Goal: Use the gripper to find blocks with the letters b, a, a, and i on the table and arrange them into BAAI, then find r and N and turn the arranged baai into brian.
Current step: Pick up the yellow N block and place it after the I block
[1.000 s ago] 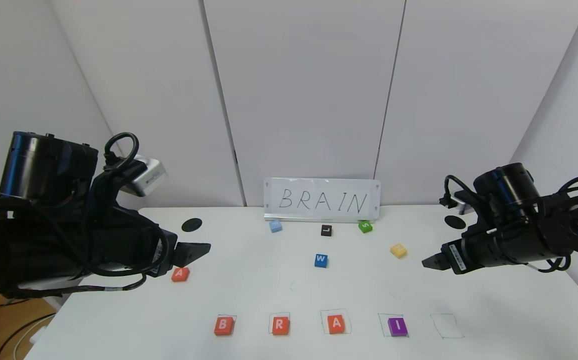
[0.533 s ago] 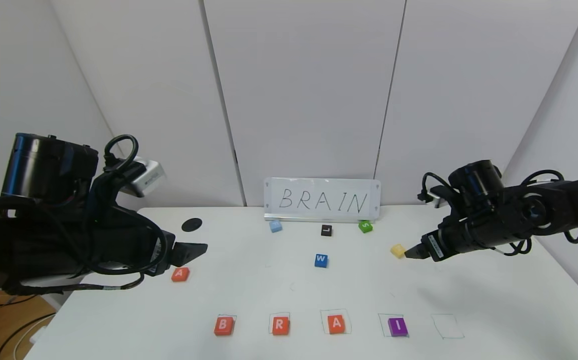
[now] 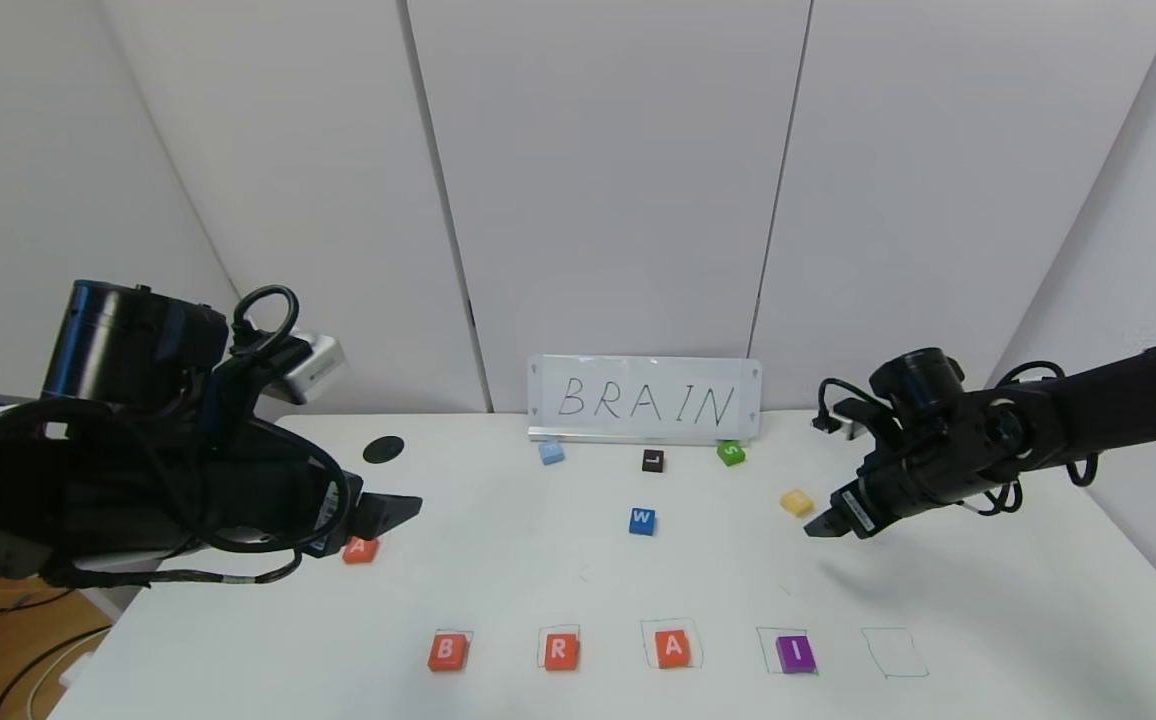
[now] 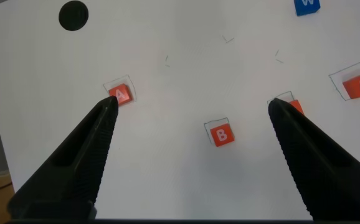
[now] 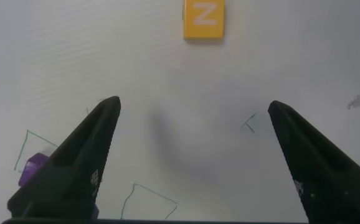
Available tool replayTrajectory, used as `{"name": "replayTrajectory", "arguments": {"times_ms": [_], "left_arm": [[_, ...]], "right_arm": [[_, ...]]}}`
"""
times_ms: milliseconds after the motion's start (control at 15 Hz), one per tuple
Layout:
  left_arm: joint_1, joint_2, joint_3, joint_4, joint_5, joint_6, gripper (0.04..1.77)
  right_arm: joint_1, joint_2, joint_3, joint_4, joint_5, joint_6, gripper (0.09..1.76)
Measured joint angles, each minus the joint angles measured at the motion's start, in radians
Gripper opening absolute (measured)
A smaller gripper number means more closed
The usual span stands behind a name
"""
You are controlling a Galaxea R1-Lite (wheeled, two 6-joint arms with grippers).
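The yellow N is next for my right gripper, which should close on its opposite sides (image 3: 797, 503) (image 5: 203, 19), at the top and bottom of its letter.
Near the front edge of the white table (image 3: 538, 580) lies a row of blocks in pen-drawn squares: orange B (image 3: 447, 651), orange R (image 3: 560, 651), orange A (image 3: 673, 649), purple I (image 3: 796, 654). A second orange A (image 3: 360, 549) lies at the left, just below my open left gripper (image 3: 398, 510). The yellow N (image 3: 796, 502) lies at the right. My right gripper (image 3: 823, 527) hovers open just beside it on the near side, holding nothing. In the right wrist view the N (image 5: 203, 18) lies ahead of the open right gripper (image 5: 194, 104). The left wrist view shows B (image 4: 222, 134) between the left gripper's (image 4: 192, 107) fingers, far below.
A drawn square (image 3: 893, 652) right of the I holds no block. Blue W (image 3: 642, 521), black L (image 3: 652, 461), green S (image 3: 730, 453) and a light blue block (image 3: 551, 452) lie mid-table. A sign reading BRAIN (image 3: 644, 400) stands at the back. A black hole (image 3: 383, 449) is at the back left.
My right arm has swung inward and down to the yellow N, its gripper still open. The left arm has shifted slightly. No block has moved.
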Motion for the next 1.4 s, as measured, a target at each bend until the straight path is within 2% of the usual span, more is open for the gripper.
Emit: {"name": "replayTrajectory", "arguments": {"times_ms": [67, 200, 867, 1000, 1267, 1400], "left_arm": [[0.0, 0.003, 0.001, 0.0, 0.0, 0.0, 1.72], [0.004, 0.023, 0.0, -0.011, 0.0, 0.001, 1.72], [0.01, 0.056, 0.012, -0.038, 0.002, 0.027, 1.72], [0.009, 0.059, 0.01, -0.039, 0.003, 0.028, 1.72], [0.011, 0.063, 0.012, -0.075, 0.006, 0.029, 1.72], [0.012, 0.063, 0.016, -0.077, 0.007, 0.029, 1.72]], "right_arm": [[0.0, 0.008, -0.006, 0.003, 0.013, 0.0, 1.71], [-0.003, 0.04, -0.05, 0.01, 0.108, 0.003, 1.71], [-0.016, 0.184, -0.262, 0.072, 0.099, 0.008, 1.71], [-0.016, 0.194, -0.308, 0.149, 0.09, 0.018, 1.71], [-0.009, 0.236, -0.5, 0.367, 0.05, 0.057, 1.71], [-0.01, 0.274, -0.57, 0.397, 0.047, 0.057, 1.71]]}}
